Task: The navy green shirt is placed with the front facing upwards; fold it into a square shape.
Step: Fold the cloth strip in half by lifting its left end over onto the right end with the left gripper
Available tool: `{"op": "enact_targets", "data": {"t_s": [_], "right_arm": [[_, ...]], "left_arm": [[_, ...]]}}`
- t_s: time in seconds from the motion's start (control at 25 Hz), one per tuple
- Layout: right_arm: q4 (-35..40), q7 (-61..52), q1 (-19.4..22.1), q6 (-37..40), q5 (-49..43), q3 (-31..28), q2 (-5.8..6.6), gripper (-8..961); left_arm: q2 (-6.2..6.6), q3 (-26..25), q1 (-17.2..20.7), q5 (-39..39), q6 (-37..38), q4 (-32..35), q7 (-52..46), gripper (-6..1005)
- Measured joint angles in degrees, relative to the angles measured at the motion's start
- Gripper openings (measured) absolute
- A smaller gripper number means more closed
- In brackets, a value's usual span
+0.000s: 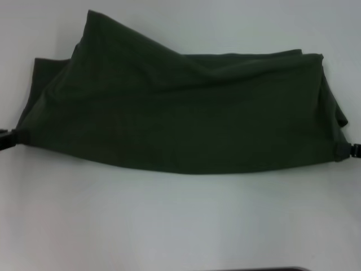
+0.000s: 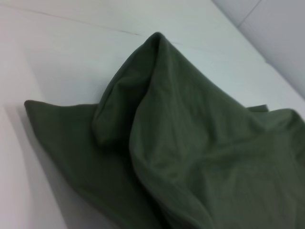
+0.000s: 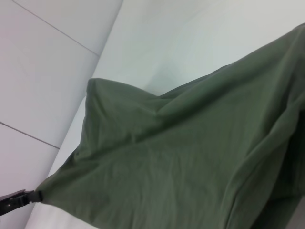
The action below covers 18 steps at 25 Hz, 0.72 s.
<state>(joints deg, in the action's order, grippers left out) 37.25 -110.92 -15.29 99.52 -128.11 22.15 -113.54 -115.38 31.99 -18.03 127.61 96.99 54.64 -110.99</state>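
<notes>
The robot's right gripper will release its navy green shirt corner on the bare white table (image 1: 351,200) in front of the near edge of the shirt.
The navy green shirt (image 1: 180,113) is a dark olive cloth stretched wide across the white table, plain side showing; no letters, collar or tag are visible. My left gripper (image 1: 7,138) is at the left edge of the head view, shut on the shirt's near left corner. My right gripper (image 1: 351,150) is at the right edge, shut on the near right corner. The near edge sags between them. The far part bunches into a raised peak at the back left (image 1: 93,20). The shirt fills the left wrist view (image 2: 190,143) and the right wrist view (image 3: 190,152), where the left gripper (image 3: 19,200) shows at the far corner.
The white table (image 1: 180,220) runs bare in front of the shirt and behind it (image 1: 225,28). A dark edge (image 1: 254,269) shows at the very bottom of the head view. A pale panelled wall (image 3: 38,71) stands beyond the table's side.
</notes>
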Motion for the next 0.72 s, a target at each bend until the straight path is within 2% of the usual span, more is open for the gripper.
{"op": "enact_targets", "data": {"t_s": [0.24, 0.72], "right_arm": [[0.5, 0.8, 1.4, 2.0, -0.2, -0.4, 0.08, 21], [0.5, 2.4, 3.9, 4.2, -2.0, -0.2, -0.39, 21]], "left_arm": [[-0.03, -4.5, 2.6, 0.0, 5.2, 0.1, 2.1, 21], [-1.00, -5.7, 6.2, 1.7, 9.8, 0.7, 4.1, 21]]}}
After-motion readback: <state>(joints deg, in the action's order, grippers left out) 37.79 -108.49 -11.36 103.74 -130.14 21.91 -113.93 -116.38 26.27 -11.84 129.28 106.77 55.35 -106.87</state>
